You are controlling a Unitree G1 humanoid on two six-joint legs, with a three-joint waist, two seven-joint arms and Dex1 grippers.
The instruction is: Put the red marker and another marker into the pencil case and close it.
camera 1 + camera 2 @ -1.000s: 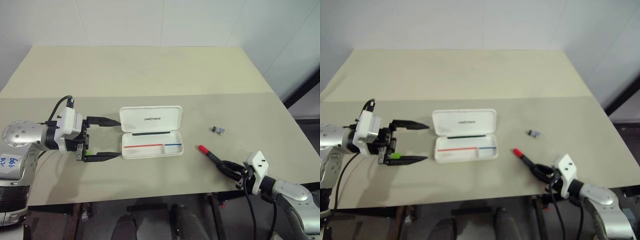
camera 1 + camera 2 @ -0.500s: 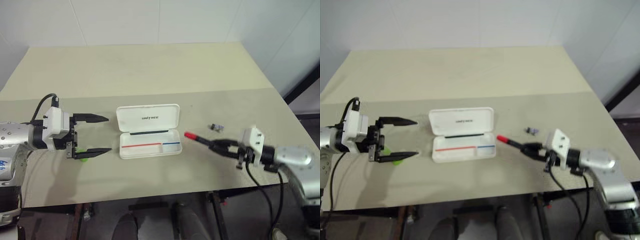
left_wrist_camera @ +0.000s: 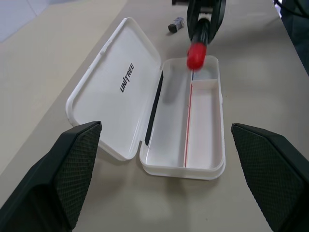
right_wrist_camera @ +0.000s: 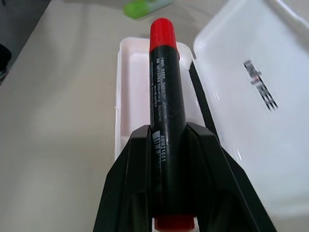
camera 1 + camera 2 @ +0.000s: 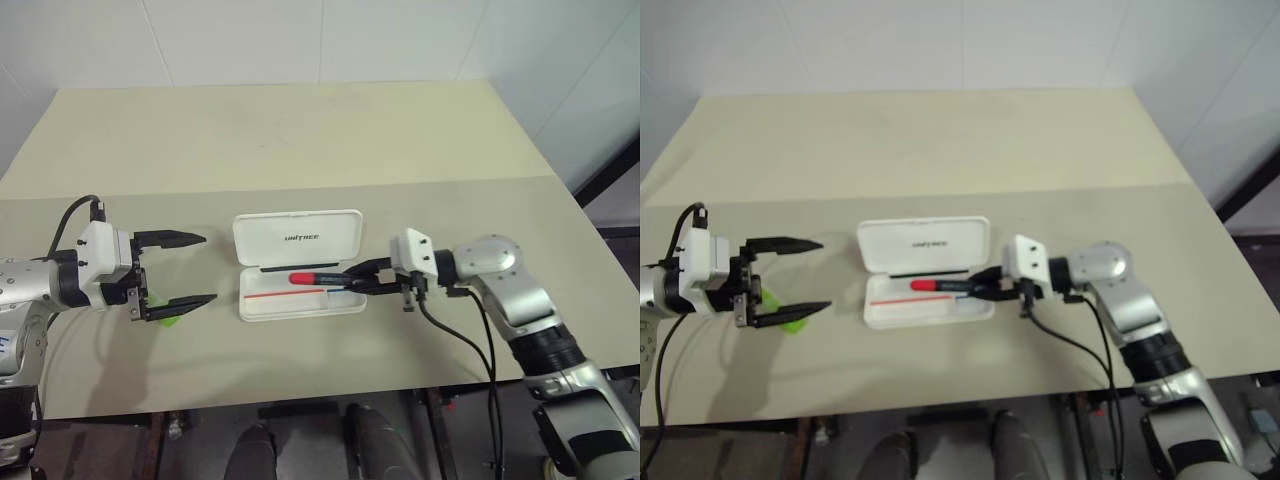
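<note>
Next, my right gripper lets go of the red marker in the pencil case's tray [image 5: 306,278] [image 4: 187,116] between the red line and the black hinge strip.
The white pencil case [image 5: 298,238] lies open in the middle of the table, its lid laid flat behind the tray [image 3: 205,145]. My right gripper [image 5: 362,281] is shut on the red marker [image 5: 318,279], held about level just above the tray with its red cap [image 4: 161,33] pointing left. The light-green marker [image 5: 170,318] rests on the table left of the case, partly under the lower finger of my left gripper [image 5: 208,268]. That gripper hovers open with nothing between its fingers, pointing at the case.
A small grey object [image 3: 176,23] lies on the table beyond the case's right end. The tan table [image 5: 300,140] stretches bare behind the case, and its front edge runs close below both arms.
My right gripper has carried the red marker up and leftward from the table's front right to above the case's tray. My left gripper has drawn slightly away from the case.
</note>
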